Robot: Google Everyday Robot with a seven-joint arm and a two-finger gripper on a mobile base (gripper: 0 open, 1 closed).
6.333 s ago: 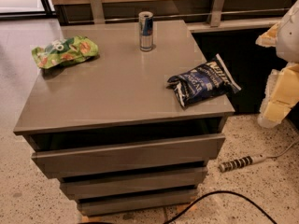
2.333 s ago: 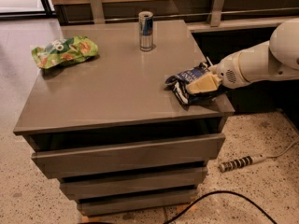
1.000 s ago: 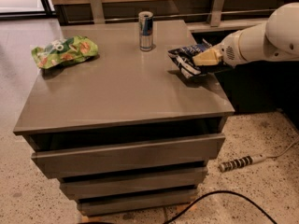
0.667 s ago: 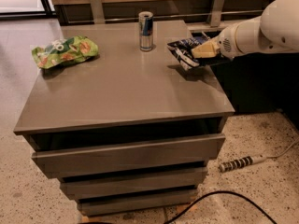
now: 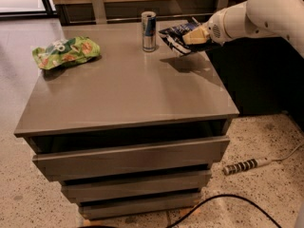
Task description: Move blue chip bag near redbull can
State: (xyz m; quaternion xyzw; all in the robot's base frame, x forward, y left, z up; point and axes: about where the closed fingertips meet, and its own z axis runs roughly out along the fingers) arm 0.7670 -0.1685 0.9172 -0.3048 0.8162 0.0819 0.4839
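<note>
The blue chip bag, now hanging above the grey cabinet top, will go down from my gripper, and I will place it at a spot just in front of the redbull can (image 5: 166, 50).
The blue chip bag (image 5: 176, 38) is dark navy with white lettering and hangs in the air above the back right part of the grey cabinet top (image 5: 128, 89), casting a shadow below. My gripper (image 5: 195, 34) comes in from the right on a white arm and is shut on the bag's right end. The redbull can (image 5: 148, 31) stands upright at the back middle of the top, just left of the bag and apart from it.
A green snack bag (image 5: 65, 52) lies at the back left of the top. The cabinet has drawers (image 5: 128, 160) in front. A wooden wall with metal brackets (image 5: 97, 4) runs behind. A power strip (image 5: 244, 166) and black cable (image 5: 223, 203) lie on the floor.
My gripper took hold of the blue chip bag at the right edge, lifted it and carried it back and left toward the redbull can. The can and green bag stayed put.
</note>
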